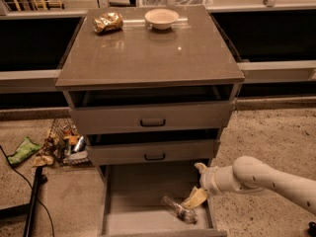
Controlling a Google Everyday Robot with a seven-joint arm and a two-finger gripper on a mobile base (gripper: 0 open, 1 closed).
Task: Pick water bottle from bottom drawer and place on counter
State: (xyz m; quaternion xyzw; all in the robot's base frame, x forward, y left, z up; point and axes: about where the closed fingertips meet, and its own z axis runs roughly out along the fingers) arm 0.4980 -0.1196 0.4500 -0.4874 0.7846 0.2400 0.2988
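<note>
The robot's gripper needs to close on the water bottle's near end (185,214), the one toward the front edge of the bottom drawer.
The bottom drawer (133,201) is pulled open under the two drawers with black handles. The water bottle (176,210), small, clear and crinkled, lies on its side on the drawer floor at the right. My gripper (194,200) hangs from the white arm that reaches in from the right. It sits inside the drawer, just right of and above the bottle, and its pale fingertips (196,197) point down-left at it. The counter (148,48) is the glossy grey-brown top slab of the cabinet.
A crumpled gold foil bag (107,21) and a white bowl (161,18) stand at the back of the counter. A wire basket with litter (66,143) and a green wrapper (23,150) lie on the floor to the left. A black stand pole (33,201) is at the lower left.
</note>
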